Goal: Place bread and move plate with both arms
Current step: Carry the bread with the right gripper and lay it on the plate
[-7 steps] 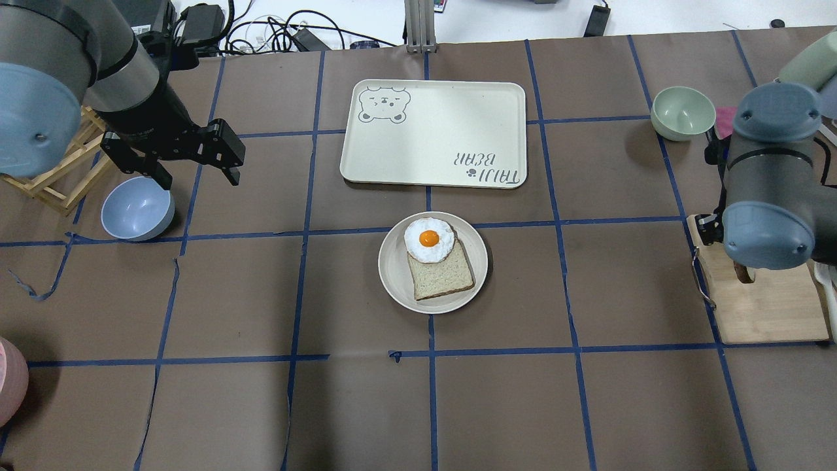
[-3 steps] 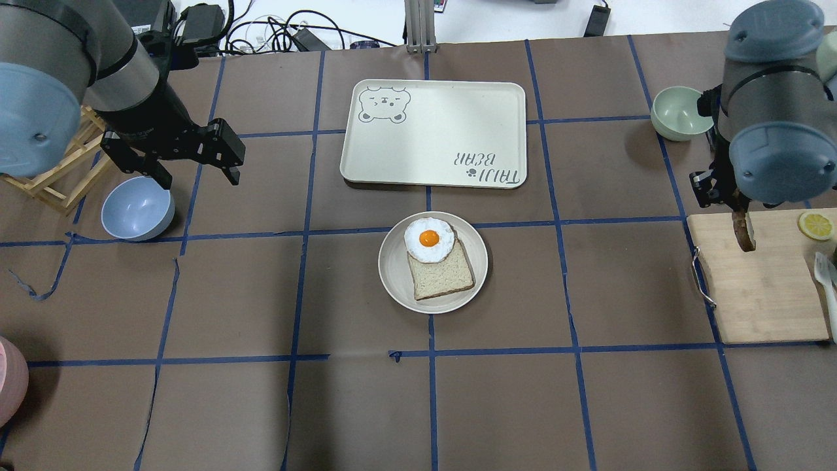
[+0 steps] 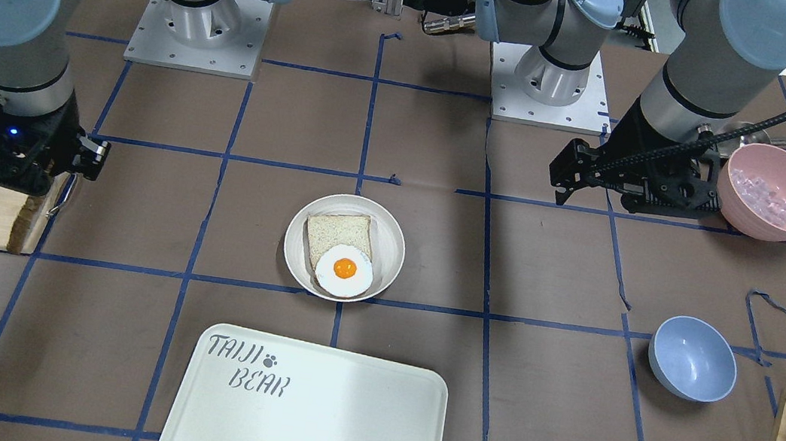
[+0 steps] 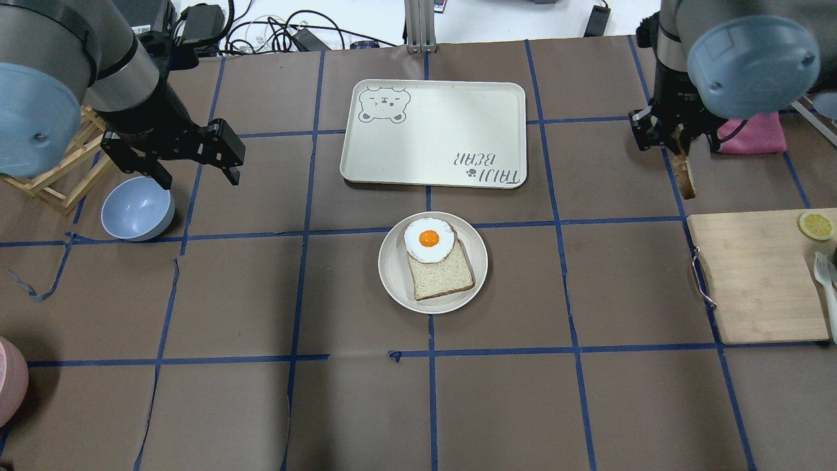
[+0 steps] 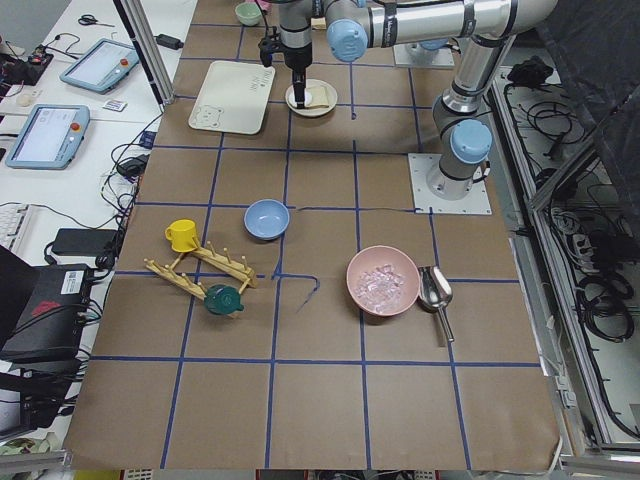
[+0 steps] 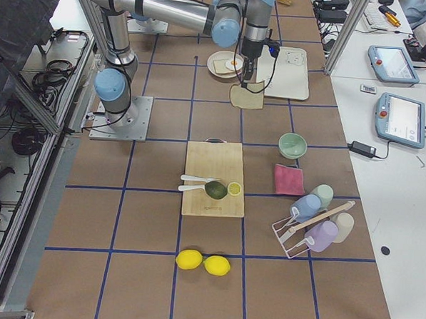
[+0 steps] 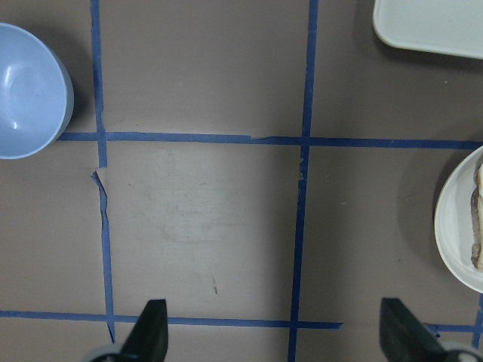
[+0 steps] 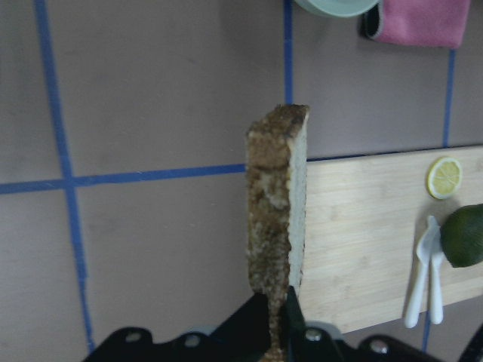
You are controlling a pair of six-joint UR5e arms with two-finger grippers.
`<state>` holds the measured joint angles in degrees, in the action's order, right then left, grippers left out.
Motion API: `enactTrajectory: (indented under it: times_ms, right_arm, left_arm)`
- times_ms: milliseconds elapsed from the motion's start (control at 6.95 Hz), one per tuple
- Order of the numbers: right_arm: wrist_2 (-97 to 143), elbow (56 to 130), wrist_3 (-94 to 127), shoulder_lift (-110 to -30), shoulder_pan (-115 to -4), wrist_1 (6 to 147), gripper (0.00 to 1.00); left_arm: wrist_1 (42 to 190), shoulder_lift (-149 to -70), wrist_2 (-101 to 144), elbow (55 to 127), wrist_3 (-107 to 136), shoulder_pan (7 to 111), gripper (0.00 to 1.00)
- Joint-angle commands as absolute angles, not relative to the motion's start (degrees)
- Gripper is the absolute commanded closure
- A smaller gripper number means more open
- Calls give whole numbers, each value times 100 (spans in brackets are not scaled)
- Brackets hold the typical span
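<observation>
Next, my right gripper releases the bread on top of the fried egg and pale slice (image 3: pixel 346 251) on the plate.
The round off-white plate (image 4: pixel 393 278) sits mid-table and carries a squarish pale slice (image 4: pixel 443 278) with a fried egg (image 4: pixel 429 240) on it. My right gripper (image 4: pixel 677 134) is shut on the bread (image 4: pixel 685 178), a dark-crusted slice that hangs edge-on above the table, beyond the cutting board and right of the tray. The wrist view shows the bread's crust (image 8: pixel 273 196) gripped in the shut fingers (image 8: pixel 260 313). My left gripper (image 4: pixel 198 180) is open and empty, hovering left of the plate. The left wrist view shows the plate's rim (image 7: pixel 455 226) at its right edge.
The white TAIJI BEAR tray (image 4: pixel 435 134) lies beyond the plate. A blue bowl (image 4: pixel 137 209) and a wooden rack (image 4: pixel 52 176) are at the left. A cutting board (image 4: pixel 758 275) with a lemon slice (image 4: pixel 815 226) is at the right, and a pink cloth (image 4: pixel 752 134) beyond it.
My right arm has carried the bread up from over the cutting board toward the table's far side and a little left. My left arm has not moved.
</observation>
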<state>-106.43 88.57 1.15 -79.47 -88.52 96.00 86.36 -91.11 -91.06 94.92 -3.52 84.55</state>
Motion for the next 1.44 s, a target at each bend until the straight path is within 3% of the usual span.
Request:
enactTrajectory:
  times_ms: [0, 432, 1295]
  right_arm:
    - [-9969, 8271, 1555, -7498, -9690, 9248, 100]
    - [-9958, 8455, 3592, -7112, -11536, 9517, 100]
    - [-9668, 9219, 3709, -6680, -11830, 10906, 100]
  left_arm:
    - [8640, -9106, -9105, 9492, -352, 8455, 0]
    - [8640, -9123, -9105, 9501, -360, 8455, 0]
    - [8640, -9114, -9105, 9492, -404, 8455, 0]
